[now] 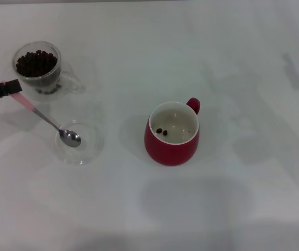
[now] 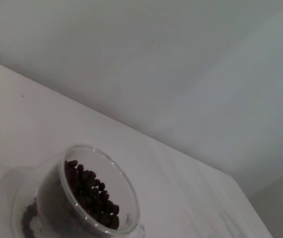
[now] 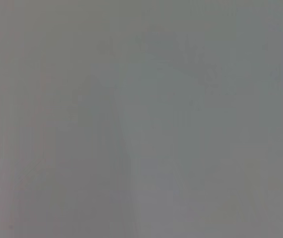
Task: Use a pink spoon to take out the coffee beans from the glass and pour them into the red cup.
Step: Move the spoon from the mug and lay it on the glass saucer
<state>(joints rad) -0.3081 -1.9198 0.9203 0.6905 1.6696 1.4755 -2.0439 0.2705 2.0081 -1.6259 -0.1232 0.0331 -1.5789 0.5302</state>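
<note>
I need to release the pink spoon from my left gripper across the clear glass dish [image 1: 70, 133], its bowl toward the red cup.
My left gripper [image 1: 5, 90] reaches in from the left edge of the head view and is shut on the pink handle of the pink spoon [image 1: 48, 121]. The spoon slants down to the right, and its empty silver bowl sits over a flat clear glass dish [image 1: 89, 151]. The glass [image 1: 37, 68], full of coffee beans [image 1: 35, 63], stands just behind the gripper; the left wrist view shows it [image 2: 116, 182] with its beans [image 2: 89, 193]. The red cup [image 1: 173, 134] stands at the centre with two beans [image 1: 162, 131] inside. My right gripper is out of view.
The white table [image 1: 228, 57] stretches around the objects. No loose beans lie on the table by the glass. The right wrist view shows only a blank grey surface.
</note>
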